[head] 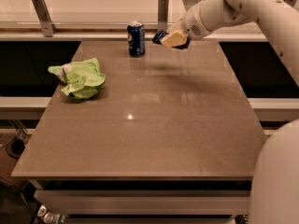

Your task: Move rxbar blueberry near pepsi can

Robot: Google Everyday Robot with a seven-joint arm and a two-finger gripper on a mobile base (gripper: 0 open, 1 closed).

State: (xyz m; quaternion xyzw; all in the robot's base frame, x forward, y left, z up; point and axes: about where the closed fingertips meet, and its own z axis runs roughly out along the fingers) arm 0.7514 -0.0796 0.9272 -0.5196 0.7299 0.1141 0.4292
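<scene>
My gripper is going to release the rxbar blueberry on the brown table (pixel 163 52) beside the foot of the pepsi can, before the metal post.
The pepsi can (pixel 136 38), dark blue with a silver top, stands upright near the table's far edge, left of centre. My gripper (pixel 171 39) hangs above the far part of the table, a short way right of the can and apart from it. It is shut on the rxbar blueberry (pixel 159 36), of which only a dark blue end shows, sticking out to the left from between the tan fingers (pixel 175 39). The bar is held in the air, off the table.
A crumpled light green chip bag (pixel 80 78) lies on the left part of the brown table (pixel 149 125). A white counter with two upright metal posts (pixel 162 12) runs behind the table. My white arm fills the right side of the view.
</scene>
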